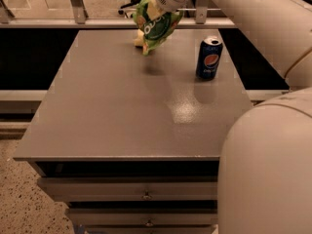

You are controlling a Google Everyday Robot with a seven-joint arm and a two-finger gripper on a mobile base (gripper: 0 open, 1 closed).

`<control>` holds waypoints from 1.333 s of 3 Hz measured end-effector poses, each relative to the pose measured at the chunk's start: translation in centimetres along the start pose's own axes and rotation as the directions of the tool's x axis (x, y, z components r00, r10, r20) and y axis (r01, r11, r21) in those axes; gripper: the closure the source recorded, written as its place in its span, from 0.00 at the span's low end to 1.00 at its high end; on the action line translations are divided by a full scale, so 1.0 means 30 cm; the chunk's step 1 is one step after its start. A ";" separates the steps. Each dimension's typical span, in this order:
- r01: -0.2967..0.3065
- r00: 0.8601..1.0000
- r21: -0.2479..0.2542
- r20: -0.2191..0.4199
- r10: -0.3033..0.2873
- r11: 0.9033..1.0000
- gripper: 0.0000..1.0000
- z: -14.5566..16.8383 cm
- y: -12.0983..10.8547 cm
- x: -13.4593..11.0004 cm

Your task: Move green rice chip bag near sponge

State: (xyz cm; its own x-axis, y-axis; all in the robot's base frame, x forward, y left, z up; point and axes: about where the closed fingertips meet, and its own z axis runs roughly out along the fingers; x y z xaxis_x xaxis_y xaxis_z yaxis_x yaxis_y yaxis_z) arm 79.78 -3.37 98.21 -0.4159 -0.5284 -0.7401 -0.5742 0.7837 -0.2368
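Observation:
My gripper will let go of the green rice chip bag beside the sponge, on the sponge's side (pixel 168 45) toward the Pepsi can.
The green rice chip bag (pixel 157 26) hangs in the air above the far edge of the grey table (pixel 117 111). My gripper (pixel 154 4) is shut on the bag's top, at the upper edge of the camera view, with the white arm reaching in from the right. The pale yellow sponge (pixel 139 39) lies on the table at the far edge. It is just below and left of the bag, which partly hides it.
A blue Pepsi can (pixel 209 57) stands upright at the table's far right. The table has drawers (pixel 146 195) at its front. My white arm body (pixel 265 169) fills the lower right. A metal rail (pixel 78 22) runs behind the table.

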 end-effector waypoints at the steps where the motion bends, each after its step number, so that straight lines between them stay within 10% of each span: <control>1: -0.066 0.997 0.105 -0.039 0.070 0.992 1.00 -0.005 -0.142 0.068; 3: -0.168 0.982 0.132 -0.058 0.177 0.977 0.98 0.083 -0.236 0.152; 4: -0.187 0.980 0.103 -0.054 0.193 0.977 0.75 0.127 -0.227 0.153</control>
State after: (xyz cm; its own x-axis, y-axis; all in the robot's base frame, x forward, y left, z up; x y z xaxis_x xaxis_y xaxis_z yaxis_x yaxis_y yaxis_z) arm 84.48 -9.89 94.04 -0.5564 -0.3835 -0.7371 -0.4101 0.8983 -0.1578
